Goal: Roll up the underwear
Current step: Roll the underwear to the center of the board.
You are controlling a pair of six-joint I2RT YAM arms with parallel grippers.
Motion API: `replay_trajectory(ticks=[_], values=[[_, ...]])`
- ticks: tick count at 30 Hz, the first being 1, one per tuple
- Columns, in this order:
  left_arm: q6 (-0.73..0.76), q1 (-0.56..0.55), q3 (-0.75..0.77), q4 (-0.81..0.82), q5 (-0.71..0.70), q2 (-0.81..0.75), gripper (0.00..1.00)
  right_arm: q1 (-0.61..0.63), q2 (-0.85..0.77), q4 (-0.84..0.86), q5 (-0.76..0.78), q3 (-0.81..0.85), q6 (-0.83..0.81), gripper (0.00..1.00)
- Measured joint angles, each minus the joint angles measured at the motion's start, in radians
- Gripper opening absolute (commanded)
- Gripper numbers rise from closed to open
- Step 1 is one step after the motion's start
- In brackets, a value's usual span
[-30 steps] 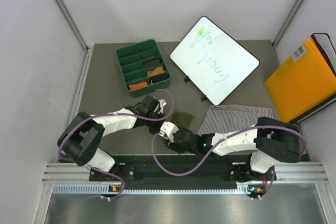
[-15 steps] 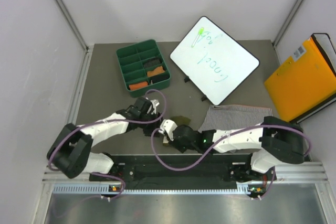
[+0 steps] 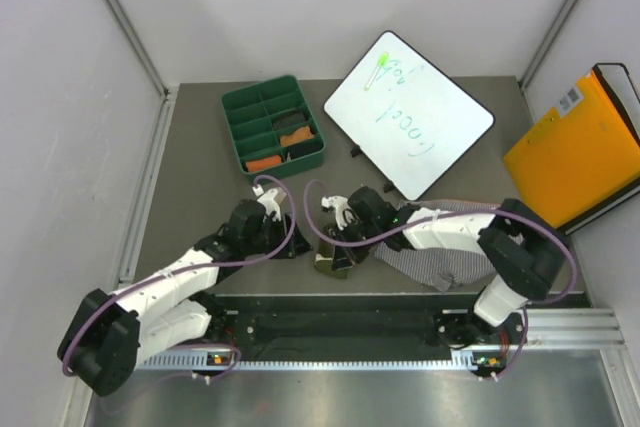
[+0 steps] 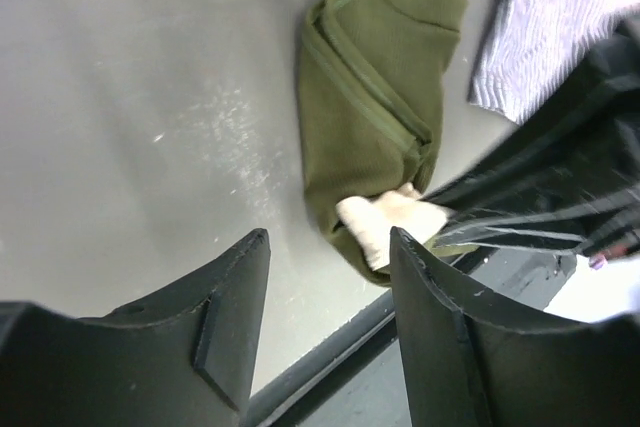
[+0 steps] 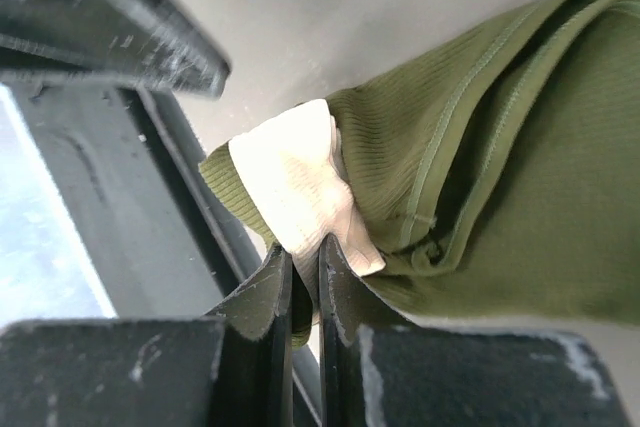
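Observation:
My left gripper should take the loose side (image 4: 360, 222) that sticks out from the cream lining before my right gripper, which is pinching the lining, opens and shifts.
The olive green underwear (image 4: 370, 117) lies folded into a thick bundle near the table's front edge (image 3: 330, 263). Its cream lining (image 5: 295, 182) sticks out at one end. My right gripper (image 5: 305, 265) is shut on that lining, reaching down onto it from the far side (image 3: 337, 245). To the left of the bundle, my left gripper (image 4: 325, 282) is open and holds nothing (image 3: 286, 245). The grey-white striped underwear (image 3: 432, 259) lies spread under my right arm, and one corner (image 4: 545, 27) shows in the left wrist view.
A green divided tray (image 3: 232, 133) with dark and orange rolled pieces stands at the back left. A whiteboard (image 3: 408, 112) lies behind the arms. An orange folder (image 3: 580, 152) leans at the right wall. The black front rail (image 5: 90, 207) runs right beside the bundle.
My left gripper has let go of the olive underwear and drawn back to the left. My right gripper has shut on the lining, and the bundle now lies nearer the front edge.

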Motion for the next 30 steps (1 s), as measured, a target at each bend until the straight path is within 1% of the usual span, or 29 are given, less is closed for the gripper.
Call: replay_trajectory(ticks=[3,10,16,21,26,29,30], values=[[-0.001,-0.006,-0.034,0.093,0.024,0.000,0.58,-0.036,0.056,-0.020,-0.090,0.034,0.014,0.00],[-0.012,-0.031,-0.103,0.350,0.075,0.023,0.58,-0.103,0.124,-0.043,-0.224,0.068,0.056,0.00],[-0.033,-0.044,-0.131,0.528,0.127,0.134,0.58,-0.146,0.191,-0.062,-0.319,0.105,0.089,0.00],[-0.062,-0.060,-0.146,0.665,0.171,0.243,0.57,-0.180,0.253,-0.065,-0.402,0.126,0.114,0.00],[-0.087,-0.074,-0.172,0.752,0.198,0.317,0.56,-0.208,0.280,-0.058,-0.452,0.126,0.137,0.00],[-0.096,-0.081,-0.183,0.788,0.198,0.330,0.50,-0.219,0.297,-0.052,-0.476,0.127,0.145,0.00],[-0.098,-0.085,-0.185,0.795,0.196,0.332,0.43,-0.223,0.303,-0.050,-0.488,0.127,0.147,0.00]])
